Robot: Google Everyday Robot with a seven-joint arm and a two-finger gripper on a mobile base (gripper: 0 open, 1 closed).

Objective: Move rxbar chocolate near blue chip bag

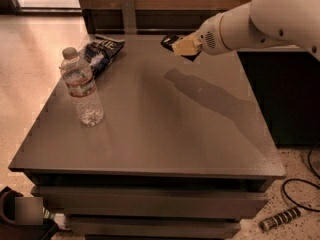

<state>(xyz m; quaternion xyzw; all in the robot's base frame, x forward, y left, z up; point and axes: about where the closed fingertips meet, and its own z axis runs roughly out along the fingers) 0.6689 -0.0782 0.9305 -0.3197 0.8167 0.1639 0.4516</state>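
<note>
The rxbar chocolate, held above the table's far middle, will be let go by my gripper on the grey table [122, 60], next to the edge of the blue chip bag that faces the table's middle.
The blue chip bag [101, 53] lies wrinkled at the far left of the grey table [165, 134]. My gripper [176, 45] hangs above the far middle of the table, at the end of the white arm [250, 21] reaching in from the right. It is shut on the rxbar chocolate [170, 40], a small flat black wrapper that sticks out to the left of the pale fingers [186, 46]. The bar is held in the air, well to the right of the bag.
A clear plastic water bottle [83, 88] with a red label stands upright near the table's left edge, in front of the bag. A wooden wall and a metal post [128, 14] stand behind the table. Cables lie on the floor at the right.
</note>
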